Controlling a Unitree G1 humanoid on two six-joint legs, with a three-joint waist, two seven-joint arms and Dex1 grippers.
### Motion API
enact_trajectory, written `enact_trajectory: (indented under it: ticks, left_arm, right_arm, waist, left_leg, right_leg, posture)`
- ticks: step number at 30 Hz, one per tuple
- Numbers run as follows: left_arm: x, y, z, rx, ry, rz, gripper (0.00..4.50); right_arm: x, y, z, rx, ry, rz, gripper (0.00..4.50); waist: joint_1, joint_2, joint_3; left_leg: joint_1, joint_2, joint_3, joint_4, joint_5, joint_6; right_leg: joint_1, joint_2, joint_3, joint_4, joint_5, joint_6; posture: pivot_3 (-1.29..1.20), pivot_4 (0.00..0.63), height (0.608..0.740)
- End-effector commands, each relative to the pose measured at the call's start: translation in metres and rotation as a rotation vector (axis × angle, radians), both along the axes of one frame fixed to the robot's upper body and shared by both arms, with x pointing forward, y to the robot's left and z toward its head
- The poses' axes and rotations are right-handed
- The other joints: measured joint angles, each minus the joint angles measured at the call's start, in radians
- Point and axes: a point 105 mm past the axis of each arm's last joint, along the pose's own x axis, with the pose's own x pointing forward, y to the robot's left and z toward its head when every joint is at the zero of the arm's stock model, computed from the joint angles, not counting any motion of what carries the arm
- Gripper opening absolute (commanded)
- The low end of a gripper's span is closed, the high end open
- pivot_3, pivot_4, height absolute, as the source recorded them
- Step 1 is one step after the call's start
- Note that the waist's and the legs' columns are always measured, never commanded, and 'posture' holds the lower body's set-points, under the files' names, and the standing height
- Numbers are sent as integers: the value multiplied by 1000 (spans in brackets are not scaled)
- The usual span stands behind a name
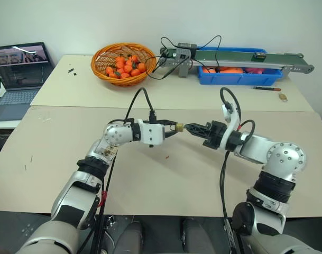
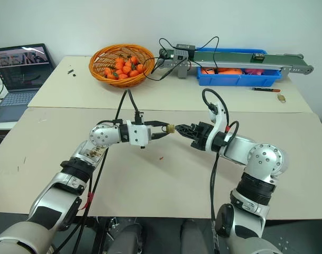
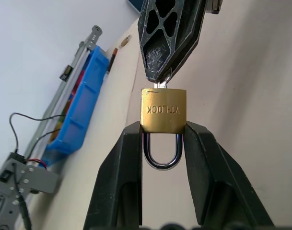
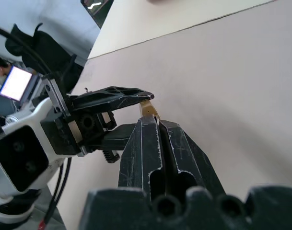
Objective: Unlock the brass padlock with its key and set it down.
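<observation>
My left fingers clamp the padlock body around its shackle, so next my right gripper releases the key and takes over the body (image 3: 163, 103).
Above the middle of the beige table, my left gripper (image 1: 173, 128) is shut on the brass padlock (image 3: 163, 110). Its two fingers (image 3: 131, 158) clamp the sides of the padlock body. The silver shackle (image 3: 162, 155) sits closed between them, pointing back toward the wrist. My right gripper (image 1: 188, 127) comes in from the opposite side, shut on the key (image 3: 160, 85). Only a short silvery stub of the key shows between the black fingertips (image 3: 169, 43) and the padlock's underside. In the right wrist view the padlock (image 4: 148, 109) sits just beyond my shut fingertips.
An orange basket of small fruit (image 1: 123, 63), a conveyor (image 1: 240, 55) and a blue bin (image 1: 240, 75) line the far table. A pen (image 1: 266, 88) and a small brass item (image 1: 283, 97) lie at the far right. A laptop (image 1: 18, 74) stands at the left, and a red speck (image 1: 166, 156) lies below the grippers.
</observation>
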Motion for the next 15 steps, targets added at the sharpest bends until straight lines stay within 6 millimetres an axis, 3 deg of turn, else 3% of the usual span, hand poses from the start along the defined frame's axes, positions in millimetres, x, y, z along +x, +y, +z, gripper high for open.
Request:
enact_trajectory:
  ticks: [1, 9, 13, 15]
  left_arm:
    - [-8, -13, 53, -100, -294, -55, 841]
    - [-9, -9, 65, -100, -502, -33, 841]
    - [-4, -12, 45, -137, -251, -37, 841]
    - [-3, -13, 39, -144, -160, -41, 841]
  right_arm:
    - [0, 4, -7, 7, 52, 2, 75]
    - [-1, 8, -11, 27, 81, 2, 75]
    - [-5, 3, -6, -268, -100, 11, 75]
    - [-7, 3, -10, -320, -132, 29, 75]
  waist:
    - [-1, 0, 0]
    - [-2, 0, 0]
    - [1, 1, 0]
    - [-3, 1, 0]
  left_leg:
    - [0, 0, 0, 0, 0, 0]
    - [1, 0, 0, -2, 0, 0]
    - [-1, 0, 0, -2, 0, 0]
    - [-3, -1, 0, -1, 0, 0]
  right_leg:
    - [0, 0, 0, 0, 0, 0]
    - [0, 0, 0, 1, 0, 0]
    - [-1, 0, 0, 2, 0, 0]
    - [-2, -1, -1, 1, 0, 1]
  posture:
    - [0, 150, 717]
    - [0, 150, 717]
    - [0, 150, 717]
    - [0, 150, 717]
